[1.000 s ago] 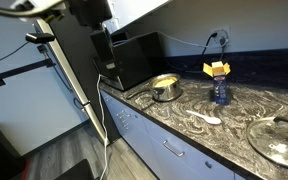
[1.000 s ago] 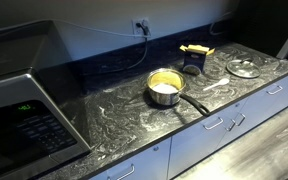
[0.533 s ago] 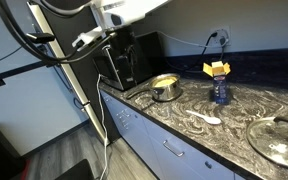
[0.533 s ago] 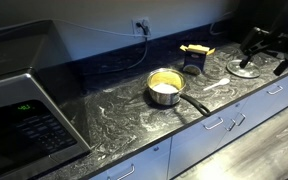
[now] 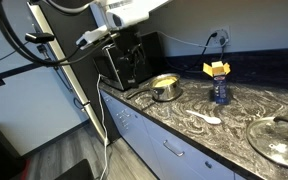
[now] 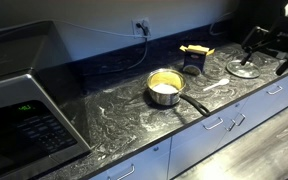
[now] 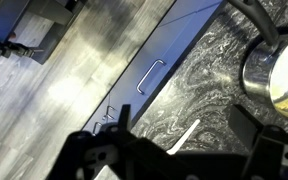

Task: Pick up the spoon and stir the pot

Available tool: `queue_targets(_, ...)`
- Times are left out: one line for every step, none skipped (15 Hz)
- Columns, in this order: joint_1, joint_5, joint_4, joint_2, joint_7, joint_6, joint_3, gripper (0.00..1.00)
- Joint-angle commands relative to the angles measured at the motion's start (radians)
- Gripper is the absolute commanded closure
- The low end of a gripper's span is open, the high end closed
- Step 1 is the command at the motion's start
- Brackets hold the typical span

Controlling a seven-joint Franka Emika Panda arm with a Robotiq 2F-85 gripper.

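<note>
My gripper needs to next grab the handle (image 5: pixel 193 112) (image 7: pixel 188 133) of the white spoon, toward the end of the handle that is nearest the steel pot.
The small steel pot (image 5: pixel 165 87) with a yellowish inside stands on the dark marbled counter; it also shows in an exterior view (image 6: pixel 164 88) and at the right edge of the wrist view (image 7: pixel 280 72). The white spoon (image 5: pixel 207 118) lies flat on the counter between the pot and the glass lid, seen in the wrist view (image 7: pixel 185 136) and faintly in an exterior view (image 6: pixel 217 84). My gripper (image 7: pixel 184 160) is open and empty, high above the counter with the spoon seen between its fingers. In an exterior view it hangs at the right (image 6: pixel 269 46).
A large flat glass lid (image 5: pixel 280 140) lies at one end of the counter. A blue box with a yellow top (image 5: pixel 218 82) stands near the wall. A microwave (image 6: pixel 19 105) sits at the other end. Drawer handles (image 7: pixel 150 74) run along the cabinet front.
One second ago the arm was already in one of the counter views; it has since moved a little down and sideways. Over the last half second it barely moved.
</note>
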Motion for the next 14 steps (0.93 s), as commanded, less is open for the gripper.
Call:
queue_targets(0.003,0.036,0.09,0.151,0.162,0.029,-0.005,0.0)
queue_targets(0.009,0.049,0.114,0.198,0.203,0.049,-0.009,0.0)
queue_targets(0.014,0.059,0.133,0.239,0.251,0.076,-0.01,0.0)
queue_targets(0.022,0.081,0.155,0.282,0.286,0.107,-0.015,0.0)
queue_targets(0.029,0.1,0.175,0.32,0.323,0.137,-0.019,0.0)
queue_targets(0.035,0.122,0.192,0.36,0.354,0.183,-0.023,0.0)
queue_targets(0.041,0.147,0.212,0.398,0.382,0.218,-0.027,0.0)
queue_targets(0.046,0.168,0.229,0.434,0.412,0.257,-0.031,0.0)
queue_targets(0.053,0.183,0.241,0.462,0.445,0.301,-0.035,0.0)
queue_targets(0.062,0.177,0.255,0.491,0.496,0.341,-0.044,0.0)
queue_targets(0.076,0.142,0.265,0.518,0.555,0.387,-0.058,0.0)
queue_targets(0.093,0.095,0.276,0.544,0.616,0.416,-0.077,0.0)
queue_targets(0.11,0.044,0.289,0.568,0.675,0.428,-0.101,0.0)
queue_targets(0.127,-0.003,0.305,0.587,0.717,0.405,-0.12,0.0)
